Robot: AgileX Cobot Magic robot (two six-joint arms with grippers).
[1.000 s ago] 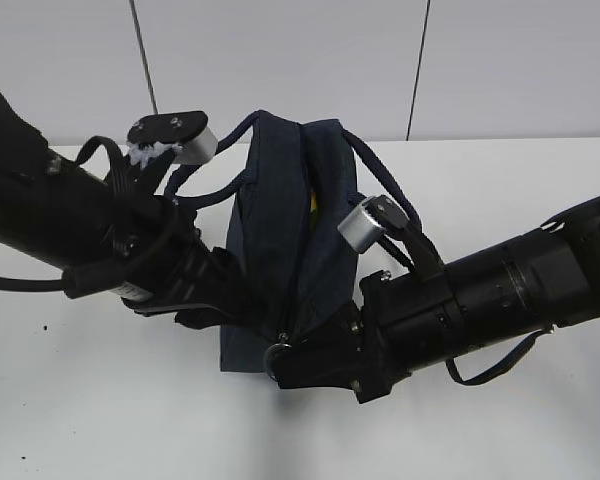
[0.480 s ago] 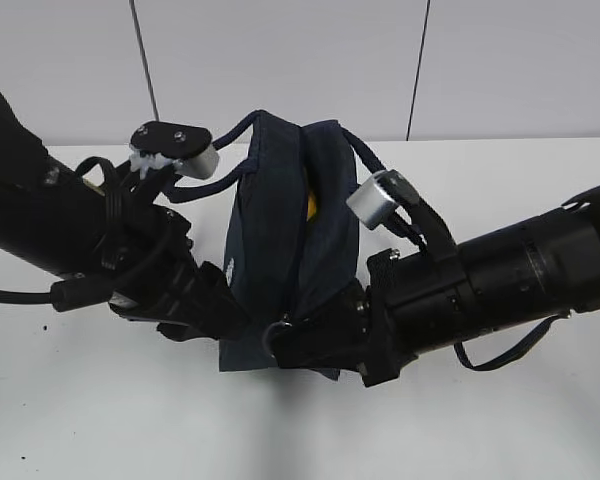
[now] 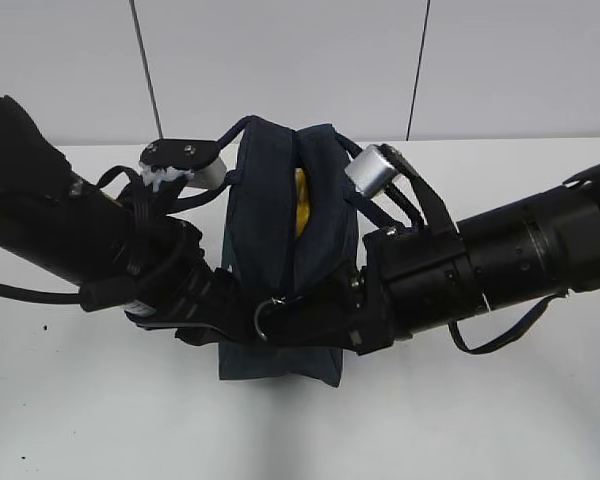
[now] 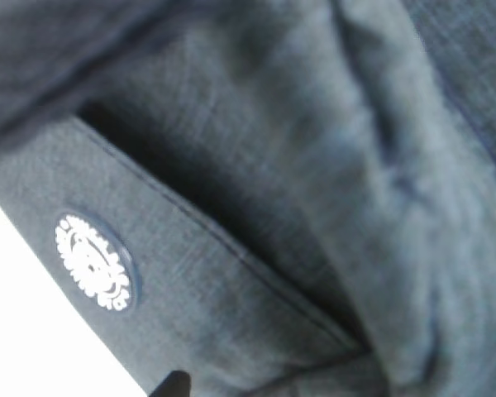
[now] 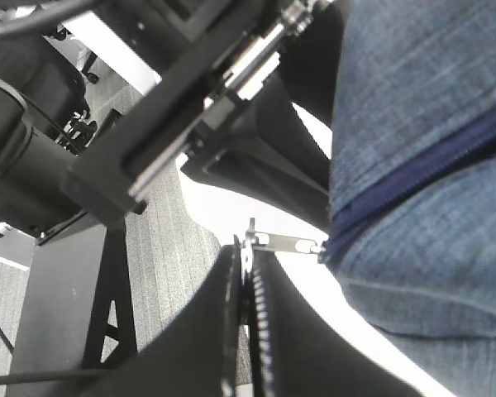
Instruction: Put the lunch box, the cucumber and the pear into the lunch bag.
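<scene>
My left gripper will pinch the bag's lower fabric (image 4: 293, 376), as its fingers are apart at the end of the pocket, before my right gripper pulls the zipper shut.
The navy lunch bag (image 3: 265, 230) stands upright mid-table, its top zipper partly open. A yellow bit of the pear (image 3: 302, 205) shows in the gap. The lunch box and the cucumber are out of view. My right gripper (image 3: 282, 325) is shut on the metal ring pull (image 3: 264, 320) at the bag's near end. In the right wrist view its jaws (image 5: 246, 256) are closed on the ring, with the pull tab (image 5: 283, 242) leading to the zipper. My left gripper (image 3: 212, 305) presses on the bag's lower left side. In the left wrist view the bag's fabric (image 4: 314, 165) bunches at it and one fingertip (image 4: 172, 385) shows.
The bag's looped handles (image 3: 242, 125) stick out at its sides. The white table (image 3: 500, 430) stretches around the bag, with a grey wall behind. In the right wrist view the left arm's black frame (image 5: 190, 99) is close above my jaws.
The ring pull has moved up and slightly left with my right gripper. The bag now stands straighter and its top gap looks wider. Both arms have shifted with it.
</scene>
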